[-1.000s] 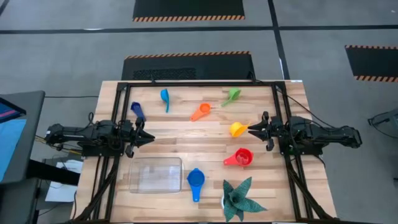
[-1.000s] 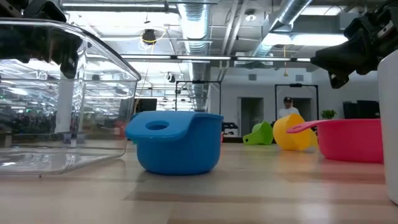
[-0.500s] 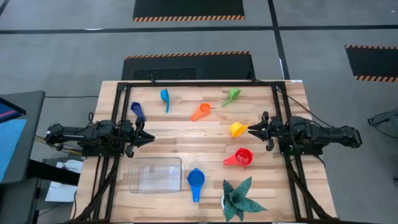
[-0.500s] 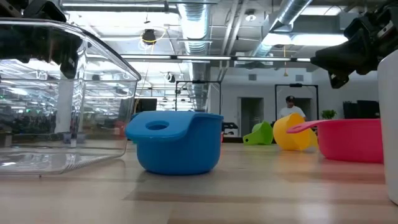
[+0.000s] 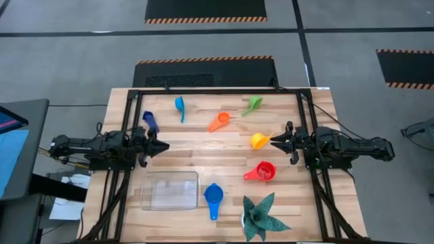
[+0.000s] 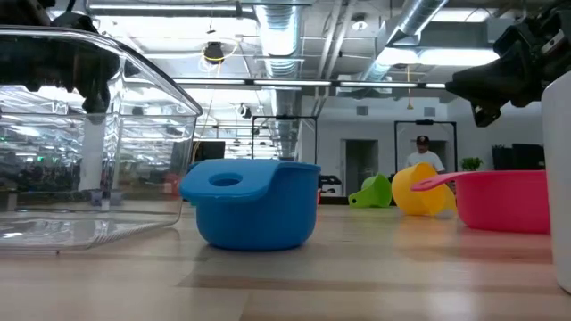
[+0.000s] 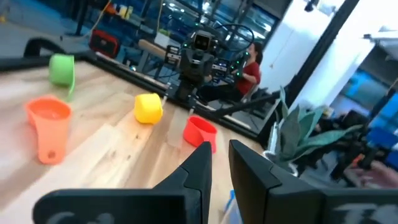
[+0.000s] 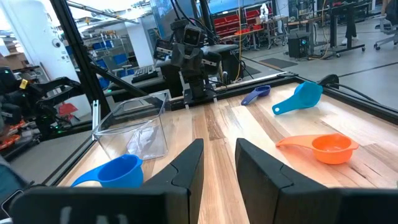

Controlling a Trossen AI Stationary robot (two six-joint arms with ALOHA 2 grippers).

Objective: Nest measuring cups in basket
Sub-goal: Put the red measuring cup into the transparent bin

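The fingers of my right gripper will close on the rim (image 5: 265, 162) of the red cup, on the side that faces the yellow cup.
Several measuring cups lie spread on the wooden table: dark blue (image 5: 149, 120), light blue (image 5: 180, 106), orange (image 5: 219, 121), green (image 5: 253, 104), yellow (image 5: 258, 141), red (image 5: 262, 171) and a bigger blue one (image 5: 213, 196) beside the clear basket (image 5: 169, 173). The basket holds nothing. My left gripper (image 5: 166, 146) hovers near the table's left side, between the dark blue cup and the basket, its fingers narrowly open (image 7: 219, 149). My right gripper (image 5: 272, 141) hovers just right of the yellow cup, also narrowly open (image 8: 219, 146). Neither touches anything.
A dark green spiky plant (image 5: 261, 217) stands at the near edge, right of the blue cup. A black frame (image 5: 203, 90) runs around the table. A bare strip of wood lies between the two grippers. A person (image 6: 424, 153) stands far back in the room.
My left gripper has shifted slightly toward the table's far edge. The cups, the basket and the right arm have stayed still.
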